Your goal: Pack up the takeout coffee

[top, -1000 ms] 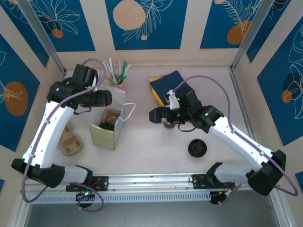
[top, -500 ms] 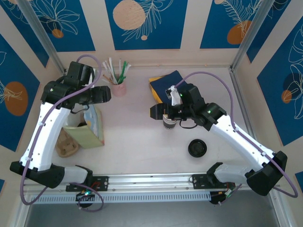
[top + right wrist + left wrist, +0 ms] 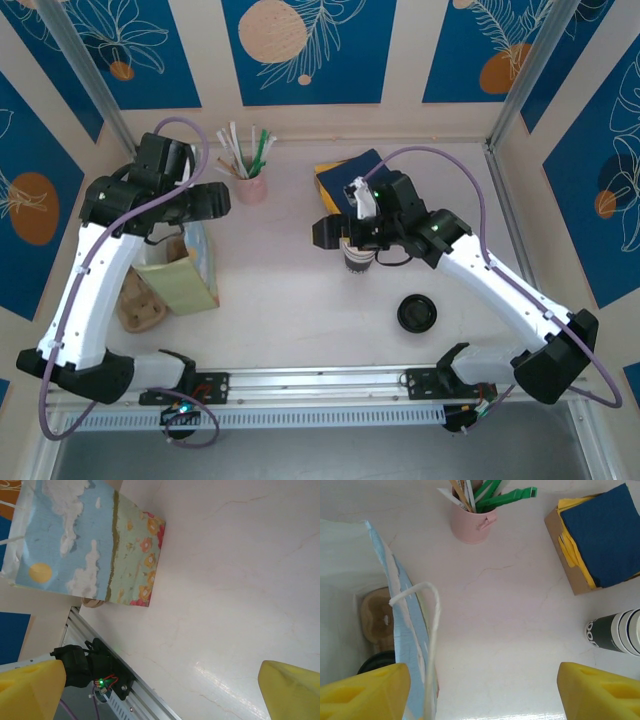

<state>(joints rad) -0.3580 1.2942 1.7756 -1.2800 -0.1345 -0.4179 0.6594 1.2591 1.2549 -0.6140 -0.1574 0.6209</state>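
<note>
The paper gift bag is crowded against the cardboard cup carrier. My left gripper needs to pinch the bag's blue side (image 3: 412,625) and pull the bag toward the middle.
The takeout coffee shows as a black lid (image 3: 376,661) deep inside the paper gift bag (image 3: 185,268), next to a brown cardboard holder (image 3: 377,619). My left gripper (image 3: 480,695) is open. Its left yellow finger (image 3: 362,690) hangs over the bag's mouth, and the bag's wall and string handle (image 3: 431,630) run just inside that finger. In the top view the left gripper (image 3: 220,200) hovers above the bag's right rim. My right gripper (image 3: 160,695) is open over bare table, facing the bag's printed side (image 3: 85,545). In the top view the right gripper (image 3: 327,233) is beside the striped cup (image 3: 358,260).
A loose black lid (image 3: 416,313) lies front right. A pink cup of utensils (image 3: 250,186) and a box of blue and yellow napkins (image 3: 352,180) stand at the back. A cardboard cup carrier (image 3: 140,308) lies left of the bag. The metal rail (image 3: 320,380) runs along the near edge.
The bag has gone a little further to the left, and the left arm has risen slightly. The right arm has shifted slightly, leaving the striped cup standing free.
</note>
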